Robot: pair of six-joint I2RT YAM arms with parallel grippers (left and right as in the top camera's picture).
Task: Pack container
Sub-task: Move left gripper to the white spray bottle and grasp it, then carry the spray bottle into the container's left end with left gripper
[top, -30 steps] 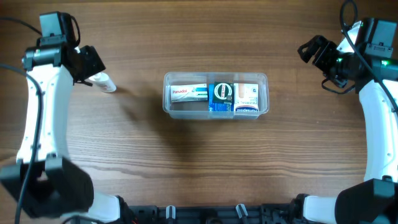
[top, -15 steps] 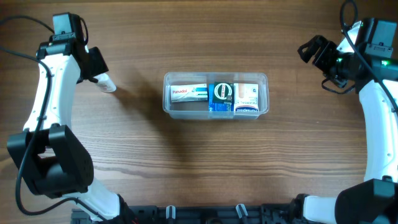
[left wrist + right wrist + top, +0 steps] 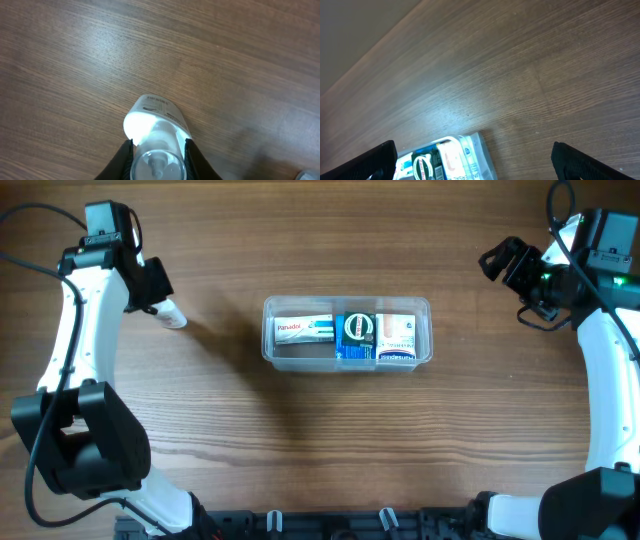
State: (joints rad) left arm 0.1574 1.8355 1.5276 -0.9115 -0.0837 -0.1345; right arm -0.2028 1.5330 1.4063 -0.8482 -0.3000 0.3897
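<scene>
Next, my left gripper releases the bottle in the container's gap (image 3: 313, 351) in front of the white Panadol box.
The container (image 3: 346, 301), a clear shallow tub, sits mid-table holding a white Panadol box (image 3: 304, 330), a dark blue box (image 3: 357, 330) and a white box (image 3: 397, 330). To its left a small white spray bottle (image 3: 174, 315) with a clear cap stands on the wood. My left gripper (image 3: 160, 305) is shut on the bottle; in the left wrist view both black fingers press the sides of the bottle (image 3: 157, 125) near its cap end. My right gripper (image 3: 505, 265) hangs open at the far right, well apart from the tub; the right wrist view shows the container's end (image 3: 481, 145) between its spread fingers, far below.
Bare wooden table surrounds the tub on all sides. Both arm bases stand at the near edge, left and right, and cables trail off the far corners.
The left arm swung down and in over the bottle, and its fingers closed onto the bottle's sides. Bottle, tub and right arm stayed where they were.
</scene>
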